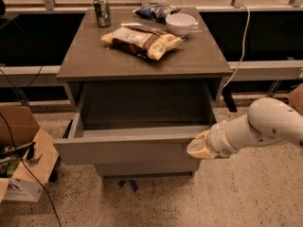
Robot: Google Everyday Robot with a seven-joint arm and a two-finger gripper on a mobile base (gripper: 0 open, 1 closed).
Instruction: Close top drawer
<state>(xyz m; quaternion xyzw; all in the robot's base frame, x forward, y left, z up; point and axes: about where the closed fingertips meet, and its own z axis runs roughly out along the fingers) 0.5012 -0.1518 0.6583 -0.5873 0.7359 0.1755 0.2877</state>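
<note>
Next, the gripper releases the top drawer once its front panel sits shut just under the grey cabinet's top (138, 114).
The top drawer (128, 148) of the grey cabinet stands pulled out toward me, its plain flat front panel low in the view and its box empty. My gripper (199, 148) reaches in from the right on a white arm (265, 126). Its pale tip rests against the right end of the drawer's front panel. A lower, narrower drawer front (144, 168) shows beneath it.
On the cabinet top (85, 60) lie a green can (102, 11), a snack bag (142, 39), a blue bag (156, 11) and a white bowl (181, 23). A cardboard box (21, 160) with cables stands on the floor at left. A white cable (243, 37) hangs at the right.
</note>
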